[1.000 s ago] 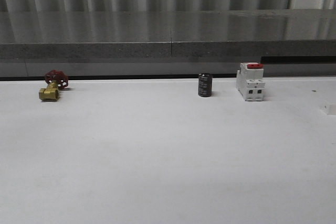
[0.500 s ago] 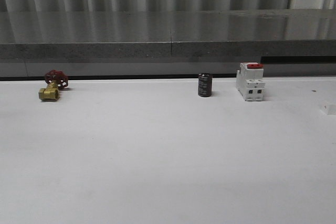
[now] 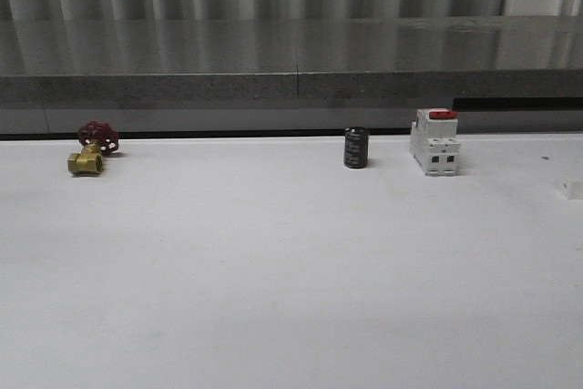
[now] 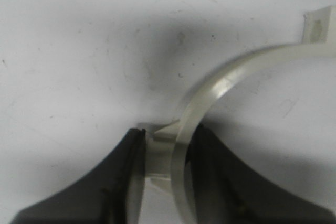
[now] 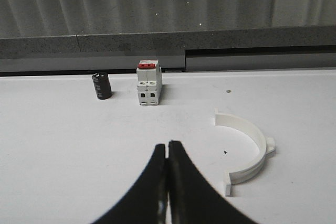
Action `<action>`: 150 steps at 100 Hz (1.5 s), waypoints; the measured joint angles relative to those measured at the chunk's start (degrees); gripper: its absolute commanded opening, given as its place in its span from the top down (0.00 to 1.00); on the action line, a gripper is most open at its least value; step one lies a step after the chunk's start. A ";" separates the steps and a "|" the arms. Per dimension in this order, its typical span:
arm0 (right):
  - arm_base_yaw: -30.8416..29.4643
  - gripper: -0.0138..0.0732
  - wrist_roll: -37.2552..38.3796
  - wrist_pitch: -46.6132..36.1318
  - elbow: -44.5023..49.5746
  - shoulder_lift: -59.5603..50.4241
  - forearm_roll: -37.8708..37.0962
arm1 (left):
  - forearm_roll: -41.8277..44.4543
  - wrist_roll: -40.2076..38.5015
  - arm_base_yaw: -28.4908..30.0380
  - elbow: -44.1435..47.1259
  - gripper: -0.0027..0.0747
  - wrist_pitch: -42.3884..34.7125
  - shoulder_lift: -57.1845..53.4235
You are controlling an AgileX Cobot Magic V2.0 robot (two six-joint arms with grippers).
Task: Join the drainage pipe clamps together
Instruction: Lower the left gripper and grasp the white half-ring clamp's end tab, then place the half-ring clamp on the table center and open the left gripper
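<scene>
The robot's left gripper should put the clamp half down on the table (image 3: 191, 223) in front of the brass valve, toward the black cylinder.
In the left wrist view my left gripper (image 4: 164, 142) is shut on a white drainage pipe clamp half (image 4: 220, 85), pinching its band and outer lug between the black fingers; the half-ring arcs away to an end tab (image 4: 317, 24) over the white table. In the right wrist view the other drainage pipe clamp half (image 5: 251, 150) lies flat on the table, its open side facing left. My right gripper (image 5: 167, 148) hangs a short way to its left, shut with nothing between the fingers.
At the table's far edge stand a brass valve with a red handwheel (image 3: 91, 150), a black cylinder (image 3: 355, 148) and a white blocky switch with a red top (image 3: 434, 141). A grey ledge (image 3: 291, 61) runs behind them. A small white piece (image 3: 572, 189) shows at the right edge.
</scene>
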 measured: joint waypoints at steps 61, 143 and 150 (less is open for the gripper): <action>0.00 0.92 0.00 0.00 0.00 0.00 0.00 | -5.54 -9.63 -15.67 -0.51 0.95 11.71 -13.03; 0.00 0.92 0.00 0.00 0.00 0.00 0.00 | -3.43 -28.56 -43.95 -0.33 0.95 -0.26 -2.78; 0.00 0.92 0.00 0.00 0.00 0.00 0.00 | -3.43 -28.65 -43.95 -0.33 0.95 -0.48 -1.93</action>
